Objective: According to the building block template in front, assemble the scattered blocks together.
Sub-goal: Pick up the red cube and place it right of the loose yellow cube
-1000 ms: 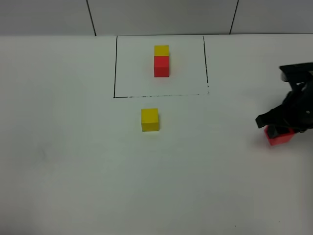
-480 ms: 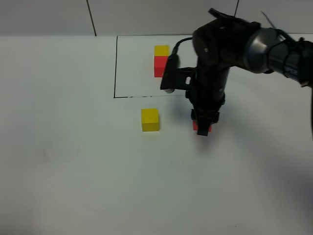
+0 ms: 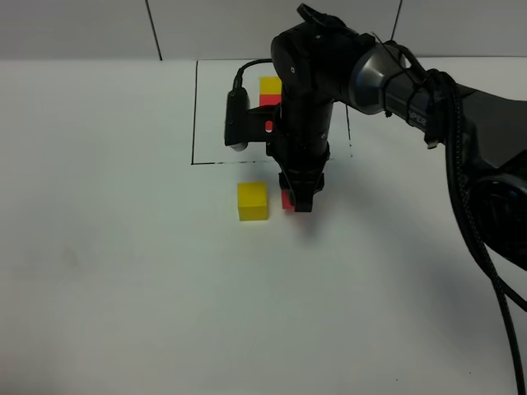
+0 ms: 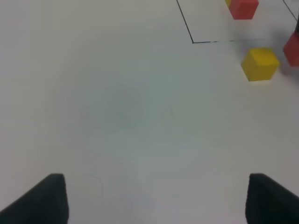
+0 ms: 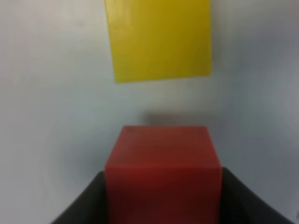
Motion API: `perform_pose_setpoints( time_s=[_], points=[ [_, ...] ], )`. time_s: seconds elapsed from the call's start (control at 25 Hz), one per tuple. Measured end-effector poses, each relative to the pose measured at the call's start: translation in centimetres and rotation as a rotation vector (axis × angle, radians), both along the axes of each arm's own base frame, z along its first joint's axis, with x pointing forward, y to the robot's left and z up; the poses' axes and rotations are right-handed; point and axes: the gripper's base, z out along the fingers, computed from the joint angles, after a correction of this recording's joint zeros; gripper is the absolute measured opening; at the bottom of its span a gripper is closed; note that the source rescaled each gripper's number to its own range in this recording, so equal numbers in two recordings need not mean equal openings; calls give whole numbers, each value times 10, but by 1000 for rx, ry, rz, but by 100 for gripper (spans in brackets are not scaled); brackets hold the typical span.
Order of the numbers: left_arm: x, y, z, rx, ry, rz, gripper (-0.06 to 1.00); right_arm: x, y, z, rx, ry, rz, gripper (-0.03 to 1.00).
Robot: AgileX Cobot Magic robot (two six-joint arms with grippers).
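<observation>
I will release the red cube with my right gripper on the white table, flush (image 3: 282,202) (image 5: 164,120) against the loose yellow cube.
My right gripper (image 3: 298,202) is shut on the loose red cube (image 3: 286,200) and holds it just right of the loose yellow cube (image 3: 252,202), with a small gap between them. In the right wrist view the red cube (image 5: 162,172) sits between the dark fingers (image 5: 81,205), with the yellow cube (image 5: 158,37) beyond it. The template (image 3: 270,85), a yellow cube joined to a red one, stands inside the black drawn rectangle (image 3: 194,115), partly hidden by the arm. My left gripper (image 4: 156,205) is open and empty, far from the yellow cube (image 4: 259,64).
The white table (image 3: 123,288) runs to a grey tiled wall (image 3: 82,25) at the back. The right arm and its cable (image 3: 461,164) reach in from the right, over the rectangle's right side.
The right arm has carried the red cube from the table's right edge leftward, to just beside the yellow cube. The yellow cube and the template have not moved.
</observation>
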Motion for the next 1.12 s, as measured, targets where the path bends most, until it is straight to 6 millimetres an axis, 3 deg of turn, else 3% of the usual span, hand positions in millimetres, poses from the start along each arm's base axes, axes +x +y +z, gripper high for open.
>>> perform_pose_setpoints(
  time_s=[0.32,1.12],
  points=[
    [0,0,0,0,0,0,63,9,8,-27,-13,27,6,1],
    [0,0,0,0,0,0,63,5,16,-30,13,48,-10,1]
  ],
)
